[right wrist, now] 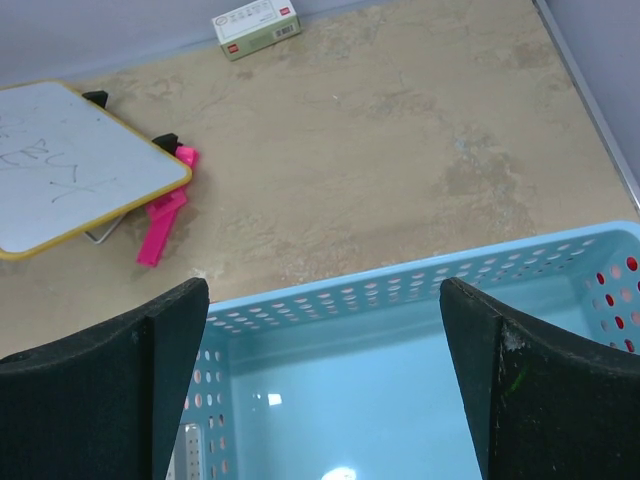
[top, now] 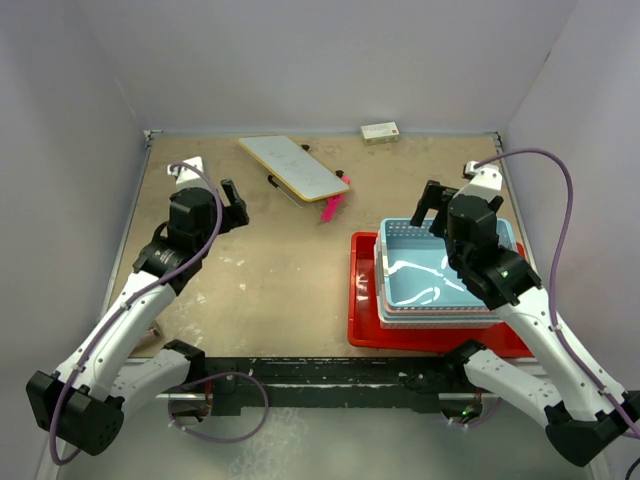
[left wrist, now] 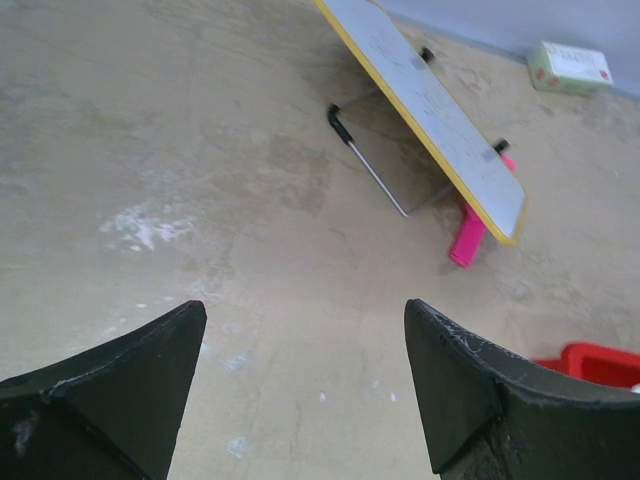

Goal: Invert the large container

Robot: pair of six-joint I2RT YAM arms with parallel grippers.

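The top basket sits nested on the stack inside the red tray, so the robot's right gripper will lift it clear by the basket's grey handle (right wrist: 190, 452) before any turning.
The large container (top: 363, 312) is a glossy red tray lying open side up at the right of the table; one corner (left wrist: 598, 357) shows in the left wrist view. A light-blue perforated basket sits on top of pink and white ones stacked inside it, and they cover most of its floor. My right gripper (top: 432, 212) hovers open over the far-left part of the top basket (right wrist: 400, 400), its jaws spread wide with nothing between them (right wrist: 325, 285). Well away at the left, my left gripper (top: 236, 205) stands open over bare tabletop (left wrist: 305, 305) and holds nothing.
A yellow-rimmed whiteboard (top: 293, 166) on a wire stand leans at the back centre, with a pink marker-like piece (top: 331, 208) beside it. A small white-and-green box (top: 380, 131) lies by the back wall. Walls close in the table on three sides.
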